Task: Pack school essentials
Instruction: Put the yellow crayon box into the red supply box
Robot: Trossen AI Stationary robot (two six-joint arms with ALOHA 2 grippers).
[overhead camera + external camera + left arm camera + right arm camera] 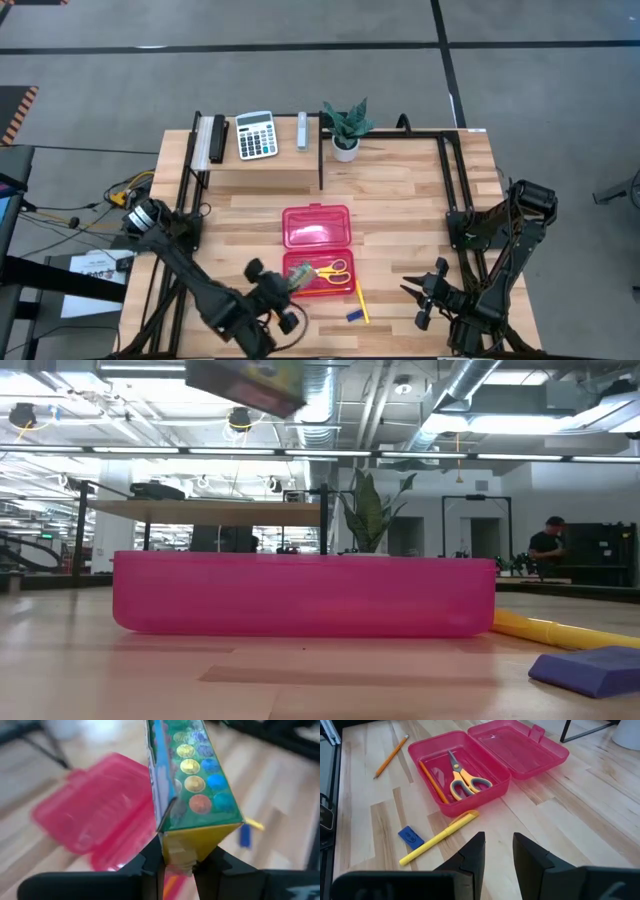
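Observation:
The robot's left gripper needs to release the crayon box in the pink case's tray (pixel 309 277), next to the blades of the yellow-handled scissors.
In the left wrist view, my left gripper (pixel 178 862) is shut on the yellow-green crayon box (pixel 192 785), above the near left part of the open pink case (pixel 318 240). The low view shows the crayon box (pixel 245 380) high over the case wall (pixel 300 595). The yellow-handled scissors (pixel 465 777) and an orange pencil (pixel 432 782) lie in the case's tray. A second orange pencil (pixel 392 755), the yellow pen-like stick (pixel 440 835) and the blue eraser (pixel 411 836) lie on the table beside the case. My right gripper (pixel 495 850) is open, to the right of these things. My left gripper pinches the crayon box by its yellow end (pixel 192 845) between the two fingers (pixel 150 865). The box sticks out lengthwise beyond the fingertips, its green side with coloured dots (pixel 200 780) showing. It is lifted clear of the table and the case.
A low shelf at the far edge holds the white calculator (pixel 256 135); the potted plant (pixel 346 128) stands beside it. Black frame posts (pixel 450 180) stand left and right. The case's lid (pixel 317 225) lies open toward the far side. Bare wood lies right of the case.

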